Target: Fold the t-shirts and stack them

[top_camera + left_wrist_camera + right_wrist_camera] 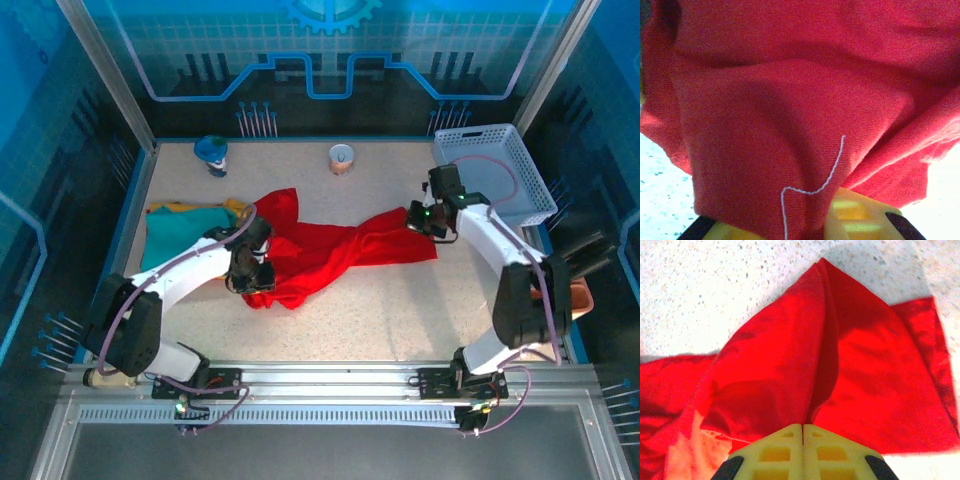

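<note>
My left gripper has a broad fold of the red t-shirt bunched between its fingers, so next I open it, take the shirt's near edge (268, 302) and spread it with both grippers.
The red t-shirt (335, 250) lies crumpled across the middle of the table. A folded teal t-shirt (180, 235) rests at the left on a yellow-orange one (172, 208). My left gripper (252, 277) is at the red shirt's near left end. In the left wrist view, red cloth (790, 100) with a loose white thread bunches between the yellow fingers (860, 215) of my left gripper (810, 222). My right gripper (420, 220) is at the shirt's right end. Its jaws (803, 426) are shut on a raised fold of the red shirt (790, 355).
A white lattice basket (495, 170) stands at the back right, just behind the right arm. A small cup (341, 158) and a blue object (211, 153) stand near the back edge. A brown thing (580, 295) sits off the table's right side.
</note>
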Tool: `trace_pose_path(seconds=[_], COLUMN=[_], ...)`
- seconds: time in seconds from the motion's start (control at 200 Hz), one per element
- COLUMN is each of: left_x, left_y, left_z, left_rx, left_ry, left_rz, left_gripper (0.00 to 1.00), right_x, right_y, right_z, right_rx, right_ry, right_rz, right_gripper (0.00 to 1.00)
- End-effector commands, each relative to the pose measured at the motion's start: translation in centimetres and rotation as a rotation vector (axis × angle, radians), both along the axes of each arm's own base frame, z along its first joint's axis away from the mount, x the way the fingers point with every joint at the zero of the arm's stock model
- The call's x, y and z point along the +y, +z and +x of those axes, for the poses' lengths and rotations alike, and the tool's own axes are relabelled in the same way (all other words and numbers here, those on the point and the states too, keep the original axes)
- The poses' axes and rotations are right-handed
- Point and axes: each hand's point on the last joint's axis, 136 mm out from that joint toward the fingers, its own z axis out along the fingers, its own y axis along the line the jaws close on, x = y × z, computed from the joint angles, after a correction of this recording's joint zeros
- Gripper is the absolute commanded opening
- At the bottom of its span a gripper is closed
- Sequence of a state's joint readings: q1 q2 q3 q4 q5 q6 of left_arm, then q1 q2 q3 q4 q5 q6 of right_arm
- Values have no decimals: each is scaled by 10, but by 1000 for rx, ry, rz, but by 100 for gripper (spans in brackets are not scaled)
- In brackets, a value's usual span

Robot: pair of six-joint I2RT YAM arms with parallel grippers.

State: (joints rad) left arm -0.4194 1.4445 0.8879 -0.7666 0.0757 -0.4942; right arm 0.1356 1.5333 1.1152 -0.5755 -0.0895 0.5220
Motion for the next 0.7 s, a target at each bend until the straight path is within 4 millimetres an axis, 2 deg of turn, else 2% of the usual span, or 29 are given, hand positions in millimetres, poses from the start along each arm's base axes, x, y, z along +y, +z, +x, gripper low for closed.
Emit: trace_pose_path(seconds=[0.0, 0.08, 0.125, 0.195, 0.285, 0.34, 0.37, 0.475, 0.555, 0.63, 0.695], left_x=[-1, -3, -4, -4, 2, 7, 10, 13, 6, -5, -7], left_y=[12, 14, 16, 20, 26, 30, 31, 30, 28, 26, 15], left_z=[1, 2, 2, -1, -12, -20, -25, -46, -58, -65, -70], left_rx=[-1, 6, 10, 14, 20, 18, 21, 53, 53, 66, 78], left_ry=[-6, -16, -19, -23, -14, -1, 7, 45, 46, 45, 67], left_rz=[-19, -31, -36, -38, -27, -23, -23, -44, -64, -82, -61], left_gripper=[22, 27, 33, 44, 50, 52, 52, 45, 39, 38, 38], right_x=[-14, -31, -44, -64, -80, -84, -83, -79, -78, -75, -74], right_y=[-4, 1, 4, 7, 9, 14, 5, 2, -2, -3, -4], right_z=[-48, -68, -77, -85, -87, -83, -87, -83, -82, -82, -83], right_rx=[94, 97, 86, 53, 30, 3, 21, 18, 23, 24, 22], right_ry=[-7, -57, -97, -166, -241, -268, -272, -275, -272, -264, -261], right_rz=[6, 0, -11, -31, -27, -15, -8, 20, 29, 42, 49], right_gripper=[0, 0, 0, 0, 0, 0, 0, 0, 0, 0, 0])
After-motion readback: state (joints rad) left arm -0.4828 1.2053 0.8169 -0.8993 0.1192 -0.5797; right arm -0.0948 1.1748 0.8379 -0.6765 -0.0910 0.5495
